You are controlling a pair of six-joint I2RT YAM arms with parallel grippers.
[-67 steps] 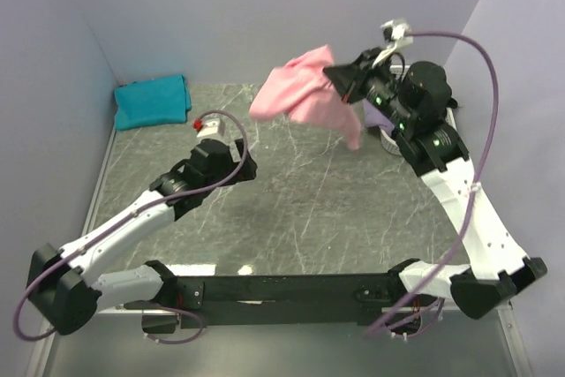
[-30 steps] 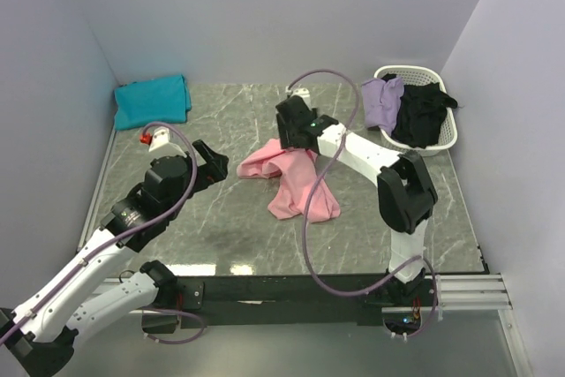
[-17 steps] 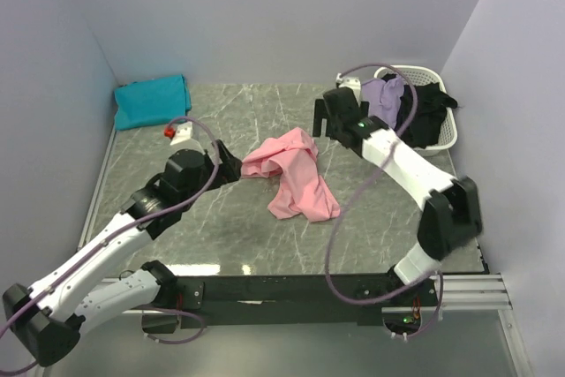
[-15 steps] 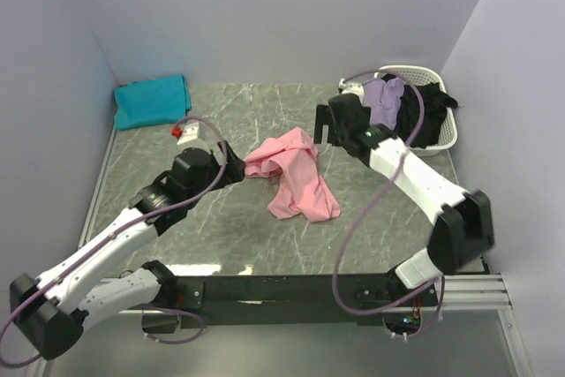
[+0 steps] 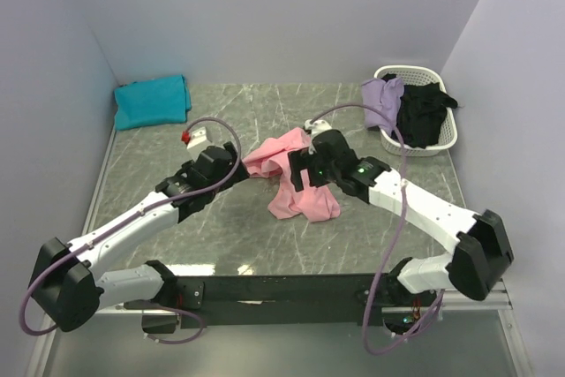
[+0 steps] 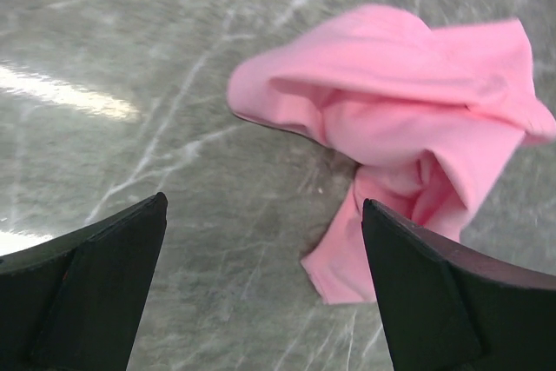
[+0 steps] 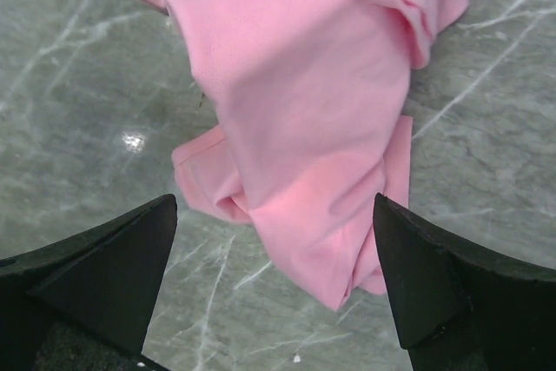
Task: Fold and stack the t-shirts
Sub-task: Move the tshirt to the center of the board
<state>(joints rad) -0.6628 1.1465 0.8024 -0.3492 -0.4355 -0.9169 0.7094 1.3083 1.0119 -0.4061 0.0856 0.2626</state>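
The light pink t-shirt is bunched up in overlapping folds, so my right gripper should pinch the cloth (image 7: 300, 128) beneath and lift it high to loosen it before folding.
A light pink t-shirt (image 5: 305, 199) lies crumpled in the middle of the marble table (image 5: 371, 236). My left gripper (image 5: 240, 165) is open just left of it; in its wrist view the pink shirt (image 6: 391, 102) lies ahead and to the right of the gripper (image 6: 262, 206), which holds nothing. My right gripper (image 5: 298, 174) hovers open over the shirt's middle, and the pink cloth (image 7: 295, 67) fills the space beneath the gripper (image 7: 274, 202) without being pinched. A folded teal t-shirt (image 5: 152, 101) sits at the far left corner.
A white basket (image 5: 441, 143) at the far right holds a lavender shirt (image 5: 381, 101) and a black one (image 5: 425, 116). Grey walls close in the table on the left, back and right.
The right gripper let the pink shirt drop onto the table, swung toward the basket, then came back over the shirt. The left arm moved left, then back right to the shirt's left edge.
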